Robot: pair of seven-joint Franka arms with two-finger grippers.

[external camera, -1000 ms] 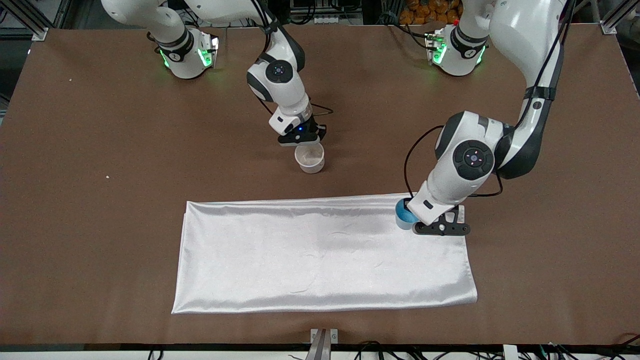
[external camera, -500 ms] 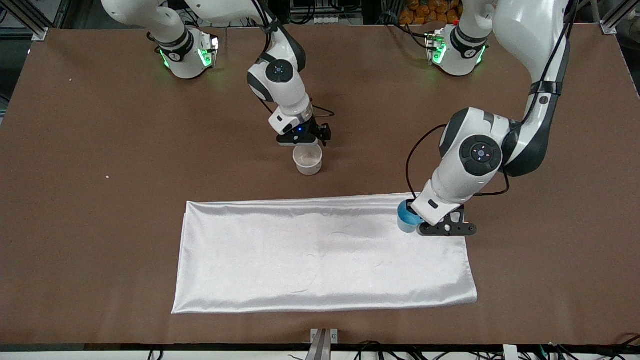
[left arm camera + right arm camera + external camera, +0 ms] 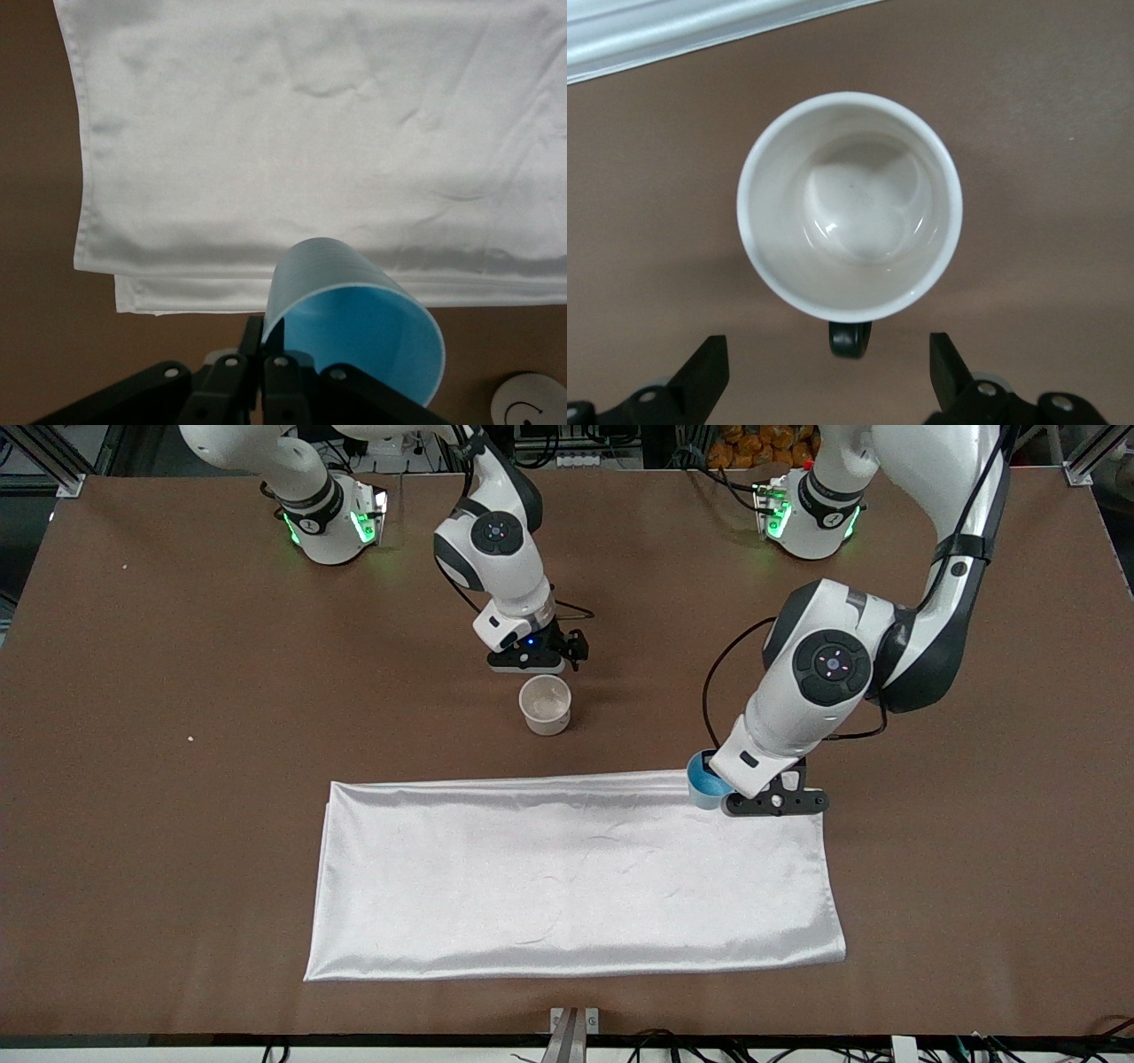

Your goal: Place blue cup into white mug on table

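I need to let go of the blue cup with my left gripper inside the empty white mug point(image 3: 547, 705) point(image 3: 535, 409), upright on the brown table on my side of the cloth. The blue cup is now tilted over the cloth's edge.
The white mug point(image 3: 545, 704) with a black handle stands upright and empty on the brown table point(image 3: 177, 691). In the right wrist view the mug point(image 3: 850, 208) shows its cream inside, and its handle point(image 3: 850, 339) points between the spread fingers. My right gripper point(image 3: 532, 662) point(image 3: 828, 372) is open and empty, just above the handle side of the mug. My left gripper point(image 3: 726, 797) point(image 3: 263, 350) is shut on the rim of the blue cup point(image 3: 704, 779) point(image 3: 354, 328). It holds the cup tilted over the cloth's edge.
A shiny white satin cloth point(image 3: 567, 877) lies flat on the table, nearer the front camera than the mug. It also shows in the left wrist view point(image 3: 310, 133) and the right wrist view point(image 3: 656, 35). The arm bases stand along the table's robot edge.
My right gripper has risen straight up from the mug, leaving the mug standing. My left gripper has lifted the blue cup and carried it toward the mug's end of the cloth edge.
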